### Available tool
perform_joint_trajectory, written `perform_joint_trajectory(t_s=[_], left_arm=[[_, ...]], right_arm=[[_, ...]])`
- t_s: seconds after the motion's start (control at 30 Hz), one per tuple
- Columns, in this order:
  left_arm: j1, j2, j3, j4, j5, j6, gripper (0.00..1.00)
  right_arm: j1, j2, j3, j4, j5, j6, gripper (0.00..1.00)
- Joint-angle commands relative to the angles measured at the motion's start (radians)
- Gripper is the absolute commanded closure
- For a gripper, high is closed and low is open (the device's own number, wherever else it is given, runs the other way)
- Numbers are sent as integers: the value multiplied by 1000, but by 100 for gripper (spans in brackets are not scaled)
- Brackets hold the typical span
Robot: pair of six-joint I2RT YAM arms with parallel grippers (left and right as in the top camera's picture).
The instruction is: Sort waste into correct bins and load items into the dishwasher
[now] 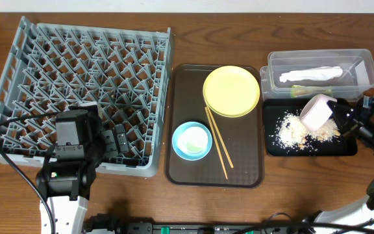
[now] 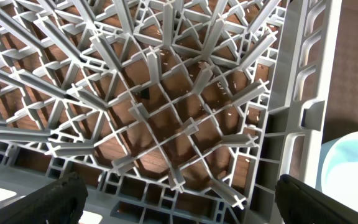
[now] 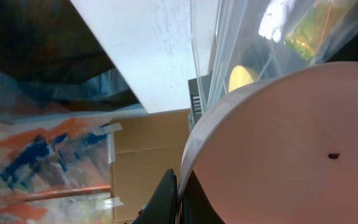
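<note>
I need to release the pink bowl from my right gripper on the yellow plate (image 1: 229, 91) at the back of the brown serving tray.
The grey dishwasher rack (image 1: 83, 78) fills the left of the table. My left gripper (image 1: 117, 138) hangs open over its front right corner, fingers (image 2: 61, 199) wide apart above the pegs (image 2: 166, 112), holding nothing. My right gripper (image 3: 179, 199) is shut on the rim of the pink bowl (image 1: 318, 112), which is tipped on its side over the black tray (image 1: 343, 148). Pale crumbs (image 1: 294, 130) lie in that tray. The clear tub (image 1: 365, 65) behind it holds a white napkin (image 1: 310, 75) and a green wrapper (image 1: 313, 90).
A brown serving tray (image 1: 184, 97) in the middle carries a yellow plate (image 1: 231, 91), a light blue bowl (image 1: 192, 140) and two chopsticks (image 1: 218, 143). The blue bowl (image 2: 353, 168) also shows just right of the rack wall in the left wrist view.
</note>
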Motion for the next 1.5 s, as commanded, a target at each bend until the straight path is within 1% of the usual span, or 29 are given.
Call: perform_joint_trajectory(t_s=[0.0, 0.17, 0.47, 0.57, 0.7, 0.77, 0.93, 1.07, 1.1, 1.13, 1.23, 1.4, 1.47], left_arm=[[2, 2, 18, 4, -2, -5, 1], [2, 2, 18, 4, -2, -5, 1], [2, 2, 18, 3, -2, -5, 1], [2, 2, 18, 3, -2, -5, 1], [2, 2, 18, 4, -2, -5, 1], [2, 2, 18, 3, -2, -5, 1], [2, 2, 18, 3, -2, -5, 1], [2, 2, 18, 3, -2, -5, 1], [2, 2, 18, 4, -2, -5, 1], [2, 2, 18, 4, -2, -5, 1], [2, 2, 18, 3, -2, -5, 1], [2, 2, 18, 4, -2, -5, 1], [2, 2, 18, 6, -2, -5, 1]], right_arm=[[38, 0, 3, 4, -40, 70, 99], [97, 0, 2, 3, -40, 0, 99], [192, -15, 2, -5, -25, -26, 99], [224, -57, 2, -15, -16, -26, 99], [289, -180, 2, -49, 49, -26, 99], [331, -256, 2, -84, 109, -35, 99], [492, -431, 2, -173, 306, -105, 99], [685, -522, 5, -188, 531, -167, 99], [729, -531, 8, -188, 591, -184, 99], [812, -535, 23, -190, 692, -214, 99], [911, -527, 65, -226, 845, -264, 99], [1009, -475, 216, -417, 1114, -419, 99], [1028, -439, 270, -462, 1184, -484, 99]])
